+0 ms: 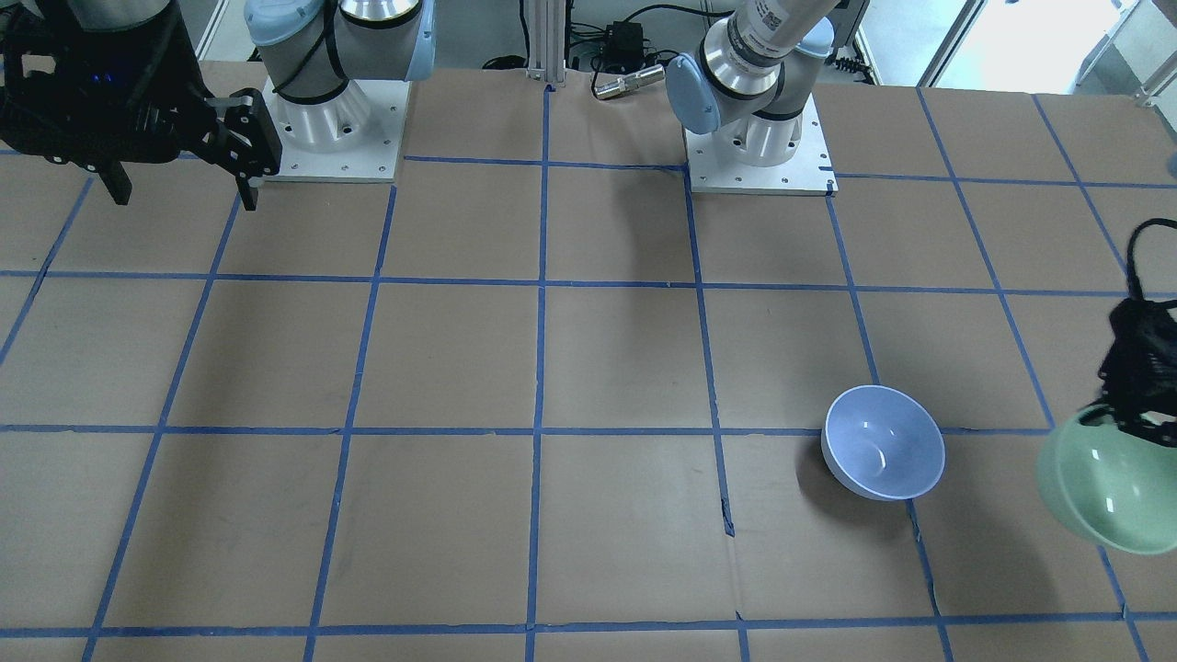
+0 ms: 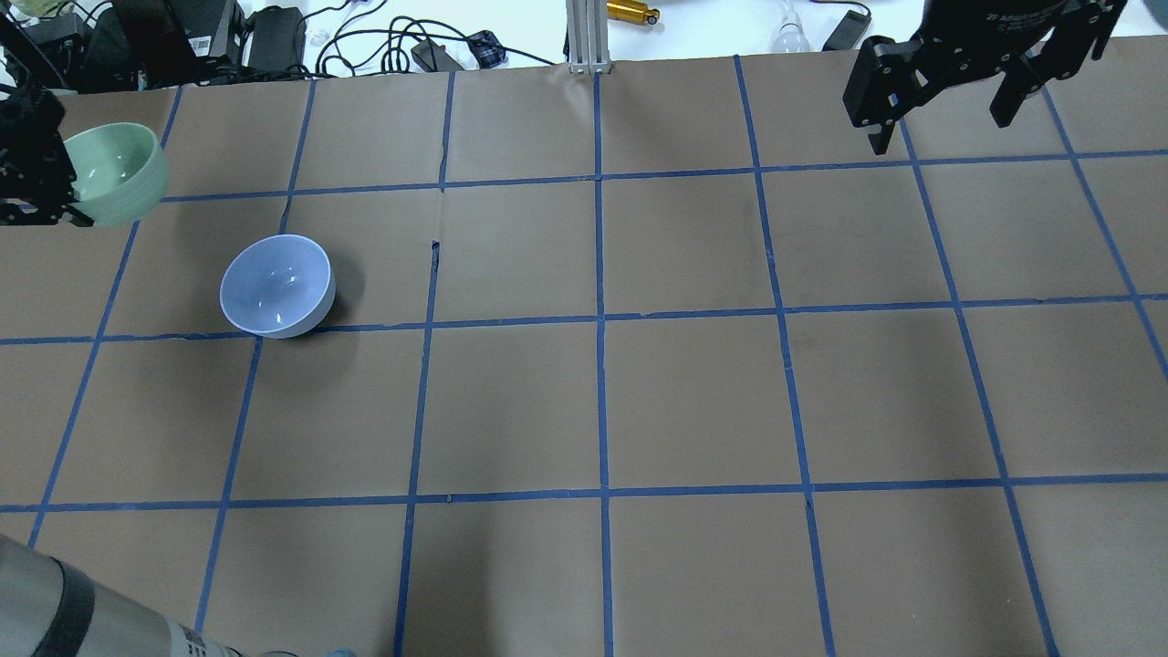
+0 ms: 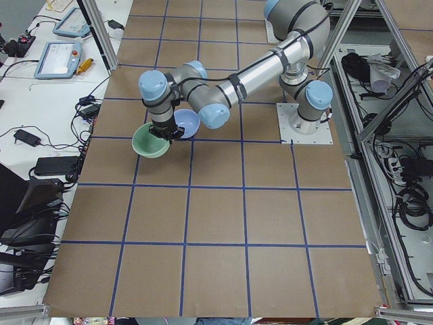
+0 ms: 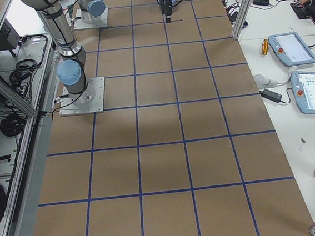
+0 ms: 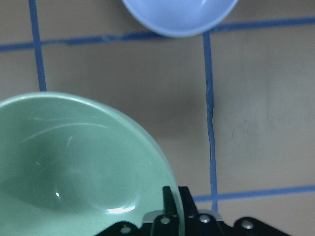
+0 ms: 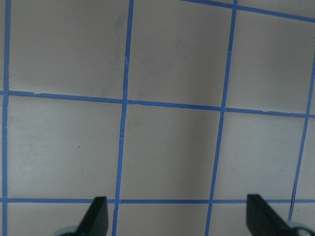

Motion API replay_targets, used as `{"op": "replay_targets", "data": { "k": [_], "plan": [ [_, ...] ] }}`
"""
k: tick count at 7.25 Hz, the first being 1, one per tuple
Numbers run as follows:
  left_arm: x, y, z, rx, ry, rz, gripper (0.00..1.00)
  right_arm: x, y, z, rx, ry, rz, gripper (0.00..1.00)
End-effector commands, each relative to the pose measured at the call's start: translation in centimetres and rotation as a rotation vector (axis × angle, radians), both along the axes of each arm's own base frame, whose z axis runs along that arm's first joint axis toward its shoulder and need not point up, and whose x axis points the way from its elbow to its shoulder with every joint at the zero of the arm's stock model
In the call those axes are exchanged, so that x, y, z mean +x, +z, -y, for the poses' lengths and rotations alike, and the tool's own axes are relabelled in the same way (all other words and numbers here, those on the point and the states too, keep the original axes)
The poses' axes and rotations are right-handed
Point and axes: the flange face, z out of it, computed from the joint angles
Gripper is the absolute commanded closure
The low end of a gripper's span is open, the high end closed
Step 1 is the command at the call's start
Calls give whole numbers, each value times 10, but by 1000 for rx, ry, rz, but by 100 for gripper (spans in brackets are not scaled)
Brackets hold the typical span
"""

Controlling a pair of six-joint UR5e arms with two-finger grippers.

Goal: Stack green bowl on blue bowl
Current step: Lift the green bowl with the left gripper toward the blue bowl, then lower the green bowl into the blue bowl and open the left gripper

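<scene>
The robot's left gripper will release the green bowl, now hanging tilted in the air, down inside the blue bowl [image 1: 885, 437] that stands over the tape crossing.
The mint-green bowl [image 2: 117, 173] hangs tilted in the air, held by its rim in my left gripper [image 2: 36, 187] at the table's far left; it also shows in the front view [image 1: 1108, 492], the left view [image 3: 150, 142] and the left wrist view [image 5: 74, 172]. My left gripper [image 1: 1136, 418] is shut on the bowl's rim. The lavender-blue bowl [image 2: 276, 286] stands upright on the table, apart from the green bowl, also in the front view [image 1: 883, 442] and at the top of the left wrist view [image 5: 179, 14]. My right gripper [image 2: 940, 123] is open and empty, high over the far right.
The brown table [image 2: 602, 401] carries a grid of blue tape. Cables and boxes [image 2: 274, 41] lie beyond its far edge. The arm bases [image 1: 336, 129] stand on white plates at the robot's side. The right wrist view shows only bare table [image 6: 167, 147].
</scene>
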Motion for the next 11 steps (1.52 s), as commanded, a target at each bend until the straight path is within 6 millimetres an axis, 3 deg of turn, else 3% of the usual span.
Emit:
{"op": "replay_targets", "data": {
  "k": [1,2,4,7,11],
  "plan": [
    [-97,-3,-30,2,41,3,100,0,0,0,0,0,0,0],
    [-124,-6,-45,9,21,-1,100,0,0,0,0,0,0,0],
    [-143,-28,-69,-31,0,15,100,0,0,0,0,0,0,0],
    [-152,-63,-95,-96,-11,40,100,0,0,0,0,0,0,0],
    [-151,-74,-102,-83,-3,36,100,0,0,0,0,0,0,0]
  ]
}}
